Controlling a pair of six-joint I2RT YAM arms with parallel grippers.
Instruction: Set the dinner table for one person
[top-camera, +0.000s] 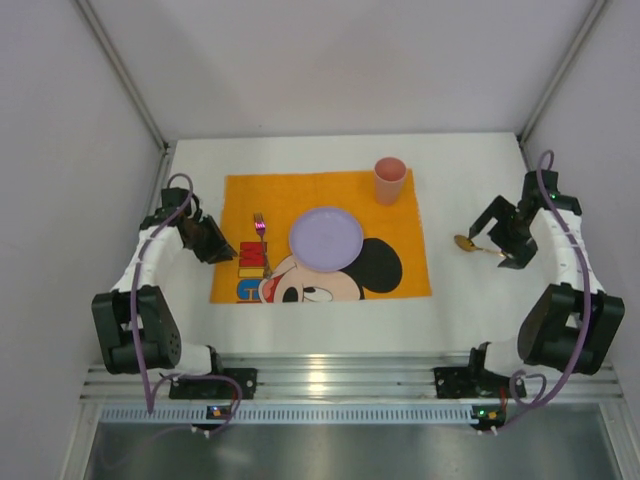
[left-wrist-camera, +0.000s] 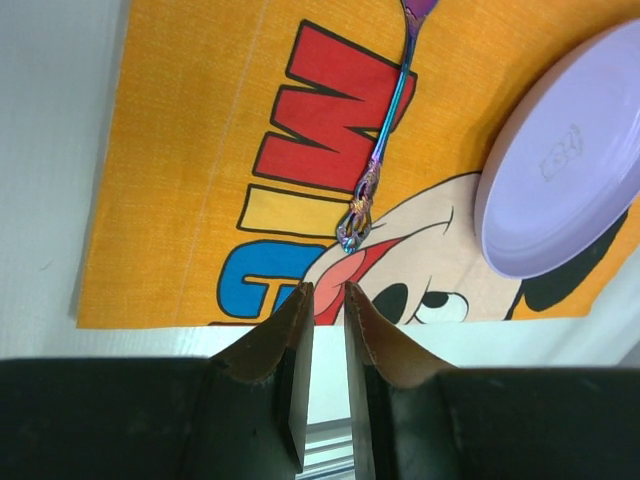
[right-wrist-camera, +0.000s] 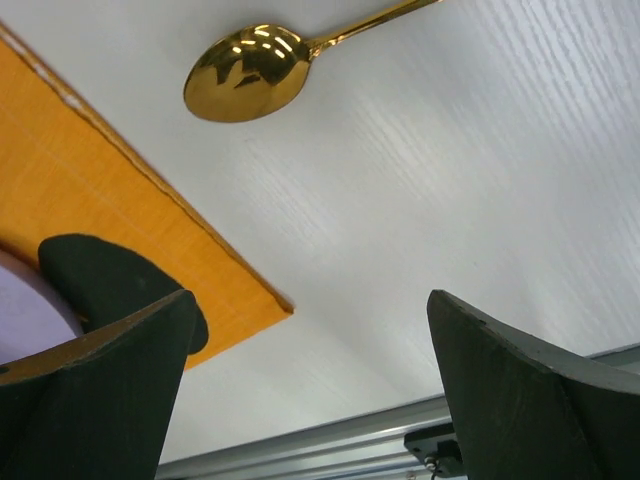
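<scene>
The gold spoon is next for my right gripper. It should go there and close on the middle of the spoon's handle (top-camera: 488, 250) (right-wrist-camera: 402, 14), behind the spoon's bowl.
The white dinner table (top-camera: 470, 300) carries an orange Mickey Mouse placemat (top-camera: 320, 200). On the mat lie a lilac plate (top-camera: 326, 238), a pink cup (top-camera: 390, 180) at its far right corner and an iridescent fork (top-camera: 261, 240) left of the plate. A gold spoon (top-camera: 465, 242) lies on the bare table right of the mat. My left gripper (top-camera: 222, 252) hovers at the mat's left edge, closed to a narrow slit and empty (left-wrist-camera: 327, 290), with the fork (left-wrist-camera: 385, 130) just ahead. My right gripper (top-camera: 497, 245) is wide open and empty (right-wrist-camera: 310, 300), with the spoon (right-wrist-camera: 250, 70) ahead of it.
The plate (left-wrist-camera: 560, 180) sits to the right of the fork in the left wrist view. The placemat's near right corner (right-wrist-camera: 90, 200) shows in the right wrist view. White walls enclose the table on three sides. A metal rail (top-camera: 330, 375) runs along the near edge.
</scene>
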